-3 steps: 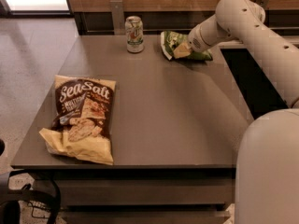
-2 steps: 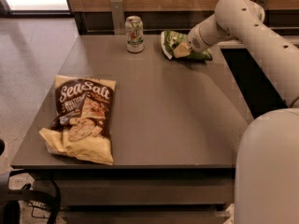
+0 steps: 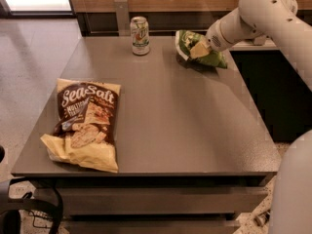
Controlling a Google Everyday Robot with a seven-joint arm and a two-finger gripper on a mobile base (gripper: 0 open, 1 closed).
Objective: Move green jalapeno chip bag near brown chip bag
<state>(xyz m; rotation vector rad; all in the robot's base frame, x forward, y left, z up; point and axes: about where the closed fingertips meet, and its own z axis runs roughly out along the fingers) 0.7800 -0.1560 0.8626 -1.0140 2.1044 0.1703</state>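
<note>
Next, my gripper lets go of the green jalapeno chip bag on the open grey table (image 3: 184, 108), where it will be beside the brown chip bag.
The green jalapeno chip bag (image 3: 186, 43) is at the far right of the grey table (image 3: 175, 116), crumpled and tilted up. My gripper (image 3: 200, 48) is at the bag's middle, reaching in from the right, with its pale fingers closed on the bag. The brown chip bag (image 3: 85, 123), with white "Sea Salt" lettering and pale yellow edges, lies flat at the table's front left, far from the green bag.
A green-and-white soda can (image 3: 140, 35) stands upright at the table's far edge, left of the green bag. A wooden wall and dark counter run behind the table. My white arm (image 3: 273, 18) and body fill the right side.
The arm and the green bag have shifted slightly to the right and up. The brown bag and the can have not moved.
</note>
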